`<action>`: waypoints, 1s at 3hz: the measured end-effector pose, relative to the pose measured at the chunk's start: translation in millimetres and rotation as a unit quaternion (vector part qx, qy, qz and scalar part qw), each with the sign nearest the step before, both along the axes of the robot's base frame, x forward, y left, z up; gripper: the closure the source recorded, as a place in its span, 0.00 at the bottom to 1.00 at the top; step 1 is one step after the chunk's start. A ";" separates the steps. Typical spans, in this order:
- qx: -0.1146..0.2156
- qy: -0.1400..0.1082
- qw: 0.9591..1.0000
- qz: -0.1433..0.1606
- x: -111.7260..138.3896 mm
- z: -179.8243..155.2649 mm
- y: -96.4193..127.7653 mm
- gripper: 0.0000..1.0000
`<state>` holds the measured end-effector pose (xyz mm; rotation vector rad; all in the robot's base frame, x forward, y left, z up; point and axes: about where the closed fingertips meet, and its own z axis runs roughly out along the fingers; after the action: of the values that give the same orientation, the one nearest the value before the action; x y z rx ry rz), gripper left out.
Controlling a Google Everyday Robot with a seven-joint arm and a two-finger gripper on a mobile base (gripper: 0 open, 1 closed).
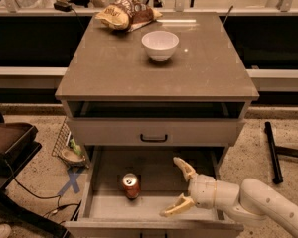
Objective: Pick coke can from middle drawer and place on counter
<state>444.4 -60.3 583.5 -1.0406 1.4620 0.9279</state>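
The robot's gripper will next reach over the open middle drawer and close around the red body of the coke can point(132, 187), below the can's silver top.
The coke can point(131, 185), red with a silver top, stands upright on the floor of the open middle drawer point(156, 205), left of centre. My gripper point(178, 188) is open inside the drawer, to the right of the can and apart from it, its two cream fingers pointing left. The white arm comes in from the lower right. The grey-brown counter point(114, 68) tops the cabinet above.
A white bowl point(160, 44) and a crumpled chip bag point(124, 15) sit on the counter. A closed drawer front with a black handle point(154, 138) is above the open drawer. A black pole point(273, 151) lies on the floor right; a dark cart point(7, 143) stands left.
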 end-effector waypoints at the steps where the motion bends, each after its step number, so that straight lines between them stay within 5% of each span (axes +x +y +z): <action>1: 0.000 0.000 1.000 0.000 0.0 0.0 0.1 0.00; 3: 0.017 -0.030 0.998 0.049 30.0 -41.0 30.2 0.00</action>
<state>474.4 -30.1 542.5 -1.1150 1.3521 0.9804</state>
